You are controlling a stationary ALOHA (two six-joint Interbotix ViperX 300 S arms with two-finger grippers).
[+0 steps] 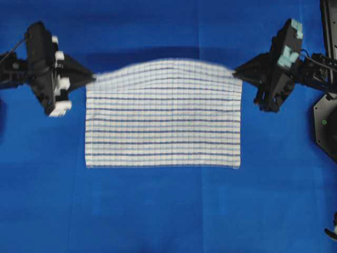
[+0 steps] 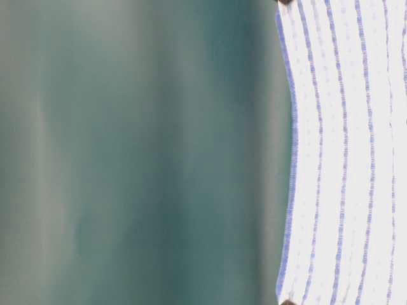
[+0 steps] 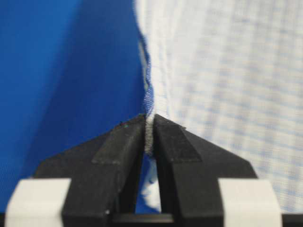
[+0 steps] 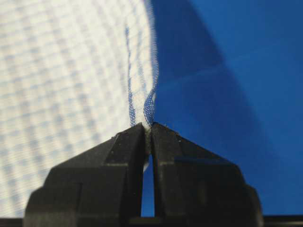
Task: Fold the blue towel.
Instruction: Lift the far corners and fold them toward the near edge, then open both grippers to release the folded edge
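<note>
My left gripper is going to release the blue towel's corner just above the near half [image 1: 93,144], letting it drop onto the towel's near corner.
The towel [image 1: 163,118], white with dark-blue and pale-blue stripes, is spread in the middle of the blue sheet. Its far edge is lifted and stretched between both grippers, blurred and bowed upward; its near edge lies flat. My left gripper [image 1: 92,77] is shut on the towel's far left corner, seen pinched between the jaws in the left wrist view [image 3: 149,124]. My right gripper [image 1: 236,69] is shut on the far right corner, seen in the right wrist view [image 4: 147,127]. In the table-level view the towel [image 2: 346,152] fills the right side, hanging taut.
A plain blue sheet [image 1: 158,211] covers the table. A black arm base [image 1: 326,124] stands at the right edge. Another dark part [image 1: 331,230] shows at the lower right corner.
</note>
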